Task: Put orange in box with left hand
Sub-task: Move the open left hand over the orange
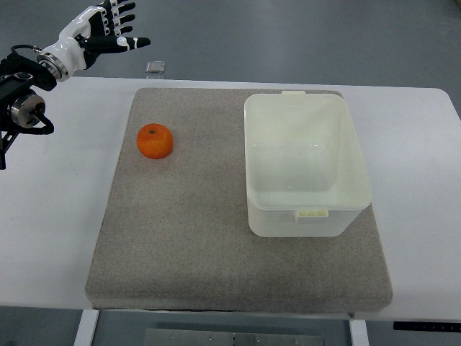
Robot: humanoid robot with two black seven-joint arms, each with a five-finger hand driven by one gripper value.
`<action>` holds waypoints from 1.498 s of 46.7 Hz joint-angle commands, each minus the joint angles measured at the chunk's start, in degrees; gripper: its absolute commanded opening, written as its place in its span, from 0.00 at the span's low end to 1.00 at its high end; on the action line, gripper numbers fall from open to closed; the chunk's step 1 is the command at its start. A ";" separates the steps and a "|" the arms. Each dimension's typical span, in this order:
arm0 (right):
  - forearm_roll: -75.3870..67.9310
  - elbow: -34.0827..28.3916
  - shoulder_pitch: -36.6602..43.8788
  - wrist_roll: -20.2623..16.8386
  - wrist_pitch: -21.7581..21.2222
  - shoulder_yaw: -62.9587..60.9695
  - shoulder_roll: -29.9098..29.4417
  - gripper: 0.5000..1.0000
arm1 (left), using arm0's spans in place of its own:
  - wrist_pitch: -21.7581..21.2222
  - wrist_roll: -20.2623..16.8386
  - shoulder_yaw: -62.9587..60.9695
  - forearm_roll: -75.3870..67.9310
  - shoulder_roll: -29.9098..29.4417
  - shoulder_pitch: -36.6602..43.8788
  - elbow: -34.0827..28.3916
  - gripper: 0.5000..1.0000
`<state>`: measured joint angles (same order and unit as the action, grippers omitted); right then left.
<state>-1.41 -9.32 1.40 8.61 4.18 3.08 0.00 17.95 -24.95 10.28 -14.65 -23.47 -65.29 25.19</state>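
I need to next move my left gripper to the orange on the grey felt mat and close it around the orange's opposite sides [155, 141].
An orange [155, 140] lies on the left part of a grey felt mat [187, 245]. A white plastic box [306, 164] stands open-topped on the mat's right half, with nothing inside it. My left hand [115, 25] hovers at the top left corner, past the table's far edge, well above and left of the orange. Its fingers are spread and hold nothing. The right arm does not show.
The mat lies on a white table [50, 216]. A small grey square object [155, 67] sits at the table's far edge, just beyond the mat. The table's front edge runs along the bottom of the picture.
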 commanded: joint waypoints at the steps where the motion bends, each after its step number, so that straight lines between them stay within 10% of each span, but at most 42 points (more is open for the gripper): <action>1: 0.00 0.00 0.01 -0.08 0.04 0.00 0.00 0.85 | 1.21 -0.01 -1.14 -4.41 -0.87 -0.98 -0.05 0.99; 29: 0.00 0.00 0.01 0.01 0.04 0.00 0.00 0.85 | 15.54 -1.41 -1.49 -37.81 -4.03 -5.28 1.62 0.99; 45: 0.00 0.00 0.01 -0.08 0.04 0.00 0.00 0.85 | 15.27 -10.05 -1.49 -57.94 -4.91 -8.10 7.33 0.98; 70: 0.00 0.00 0.01 0.01 0.04 0.00 0.00 0.85 | 10.09 -10.05 -2.10 -77.63 -4.74 -8.45 11.37 0.97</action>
<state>-1.41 -9.32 1.41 8.59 4.20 3.08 0.00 28.27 -35.02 8.70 -91.37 -28.30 -73.72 35.73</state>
